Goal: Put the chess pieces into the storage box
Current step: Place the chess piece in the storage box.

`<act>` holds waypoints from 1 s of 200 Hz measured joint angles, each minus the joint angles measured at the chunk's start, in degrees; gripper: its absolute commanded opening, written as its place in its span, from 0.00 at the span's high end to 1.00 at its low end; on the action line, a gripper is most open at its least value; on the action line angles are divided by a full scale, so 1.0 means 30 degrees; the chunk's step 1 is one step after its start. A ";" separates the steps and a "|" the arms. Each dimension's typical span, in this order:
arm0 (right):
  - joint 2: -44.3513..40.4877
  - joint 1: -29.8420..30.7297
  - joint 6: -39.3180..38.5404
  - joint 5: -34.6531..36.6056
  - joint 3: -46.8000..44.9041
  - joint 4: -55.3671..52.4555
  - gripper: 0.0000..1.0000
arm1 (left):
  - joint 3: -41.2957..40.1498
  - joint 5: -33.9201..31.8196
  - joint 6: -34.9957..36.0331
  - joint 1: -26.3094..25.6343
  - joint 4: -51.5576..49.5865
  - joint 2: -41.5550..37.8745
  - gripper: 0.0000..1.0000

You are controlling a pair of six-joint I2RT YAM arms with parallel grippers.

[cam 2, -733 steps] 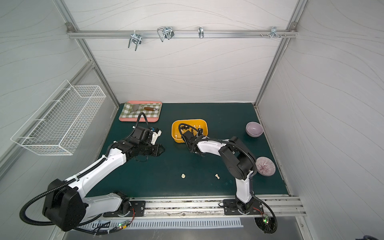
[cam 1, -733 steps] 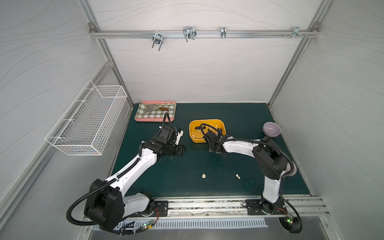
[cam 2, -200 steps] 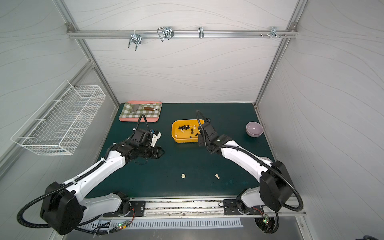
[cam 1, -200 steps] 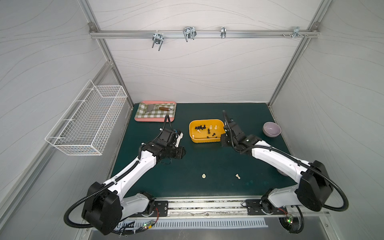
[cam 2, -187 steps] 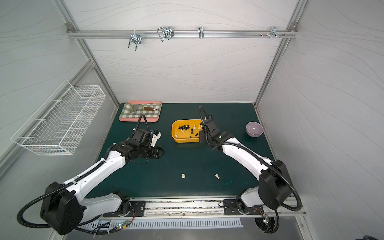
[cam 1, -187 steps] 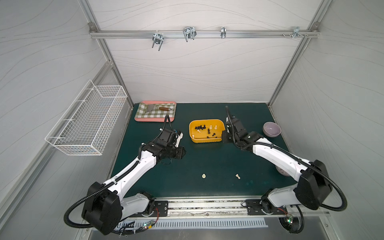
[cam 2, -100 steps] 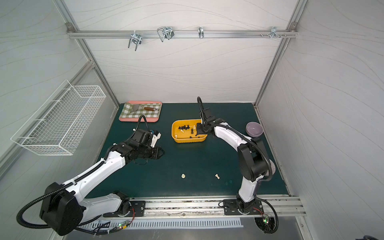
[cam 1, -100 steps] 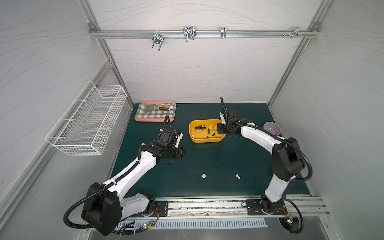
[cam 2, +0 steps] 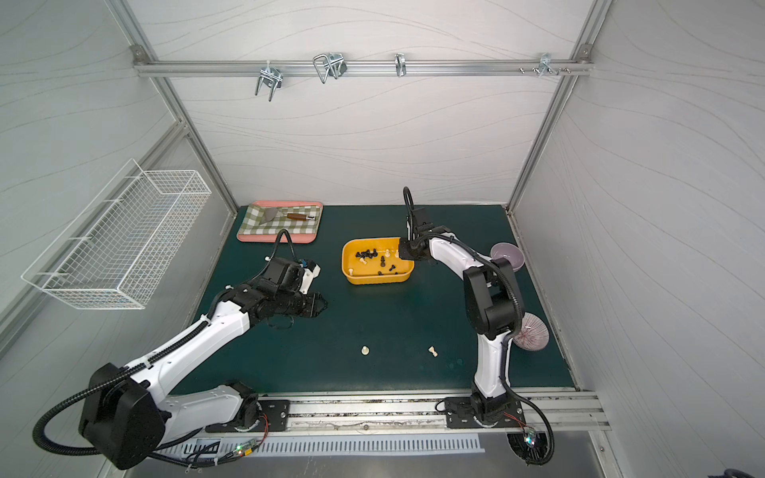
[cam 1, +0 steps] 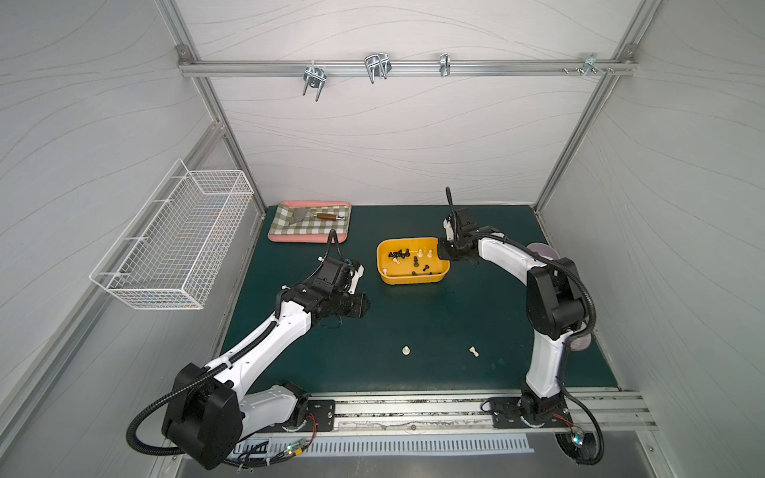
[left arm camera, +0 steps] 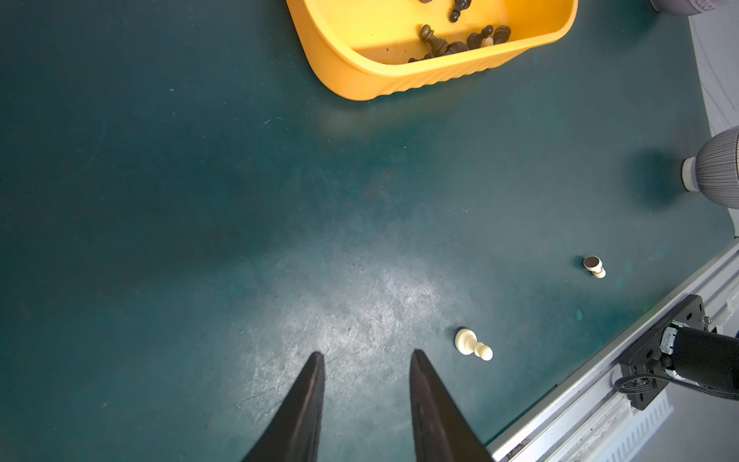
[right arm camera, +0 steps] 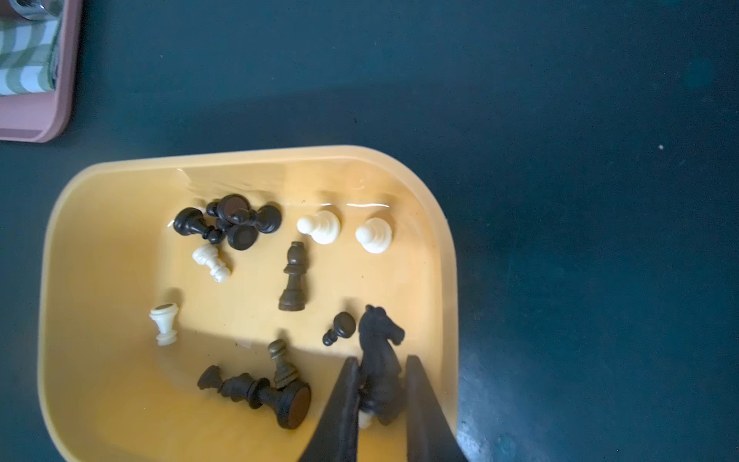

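The cream pawn at the front of the green mat is next for my left gripper, which should go to it and close on the pawn's neck [cam 1: 405, 349] [left arm camera: 476, 348].
The yellow-orange storage box [cam 1: 414, 281] [cam 2: 378, 280] sits mid-table and holds several black and cream chess pieces [cam 1: 416, 260] [right arm camera: 294, 280]. My right gripper [cam 1: 443, 252] [right arm camera: 380, 360] hangs over the box's right end, shut on a black knight [right arm camera: 378, 340]. Two cream chess pieces lie loose on the green mat towards the front: a pawn [cam 1: 406, 351] [left arm camera: 472, 344] and another piece [cam 1: 475, 352] [left arm camera: 594, 267]. My left gripper [cam 1: 364, 308] [left arm camera: 366, 356] hovers left of the box, open and empty, with the pawn just beside one finger in the left wrist view.
A pink-rimmed checkered tray [cam 1: 309, 223] with a trowel lies at the back left. A white wire basket [cam 1: 174, 244] hangs on the left wall. A purple bowl [cam 2: 507, 254] and a ribbed bowl [cam 2: 532, 333] stand by the right edge. The metal rail [cam 1: 414, 414] runs along the front.
My right gripper has moved further back at the box's right end, still holding the knight, and the arm has folded up. The left arm has stayed put.
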 measured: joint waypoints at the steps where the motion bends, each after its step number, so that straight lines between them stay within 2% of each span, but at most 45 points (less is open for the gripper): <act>1: 0.0000 0.0000 0.0000 0.0000 0.0000 0.0000 0.83 | 0.0000 0.0000 0.0000 0.0000 0.0000 0.0000 0.63; 62: 0.0007 -0.0058 0.0000 -0.0131 0.0102 -0.0189 0.72 | 0.0000 0.0007 0.0000 0.0000 0.0000 0.0124 0.63; 148: -0.0160 -0.0087 0.0000 -0.0138 0.0044 -0.0248 0.71 | -0.0051 0.0029 0.0000 0.0000 0.0000 0.0262 0.63; 200: -0.1967 -0.0087 0.0080 -0.0211 -0.1275 -0.0248 0.72 | -0.0102 0.0073 0.0087 -0.0160 0.0000 0.0284 0.63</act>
